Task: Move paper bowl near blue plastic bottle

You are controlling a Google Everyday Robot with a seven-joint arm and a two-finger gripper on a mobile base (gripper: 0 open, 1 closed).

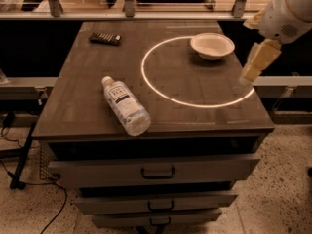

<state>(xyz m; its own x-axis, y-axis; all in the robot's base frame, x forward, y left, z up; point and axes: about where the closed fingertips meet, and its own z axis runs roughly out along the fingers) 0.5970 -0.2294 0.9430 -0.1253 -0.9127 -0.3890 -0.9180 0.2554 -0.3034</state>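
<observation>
My right gripper needs to next move to the paper bowl's rim (232, 46), on the side farthest from the remote-like object, and close there.
The paper bowl (212, 45) is off-white and stands upright at the back right of the dark table (83, 106), on the far edge of a glowing light ring. The clear plastic bottle (126, 105) lies on its side at the front left of the table, white cap pointing to the back left. My gripper (251, 72) hangs from the white arm at the right edge of the view, above the table's right edge, to the right of and in front of the bowl. It holds nothing that I can see and stays clear of the bowl.
A small dark remote-like object (105, 38) lies at the back left of the table. A bright ring of light (161, 89) marks the tabletop's right half. Drawers (157, 172) sit below the front edge. A rail with posts (129, 4) runs behind the table.
</observation>
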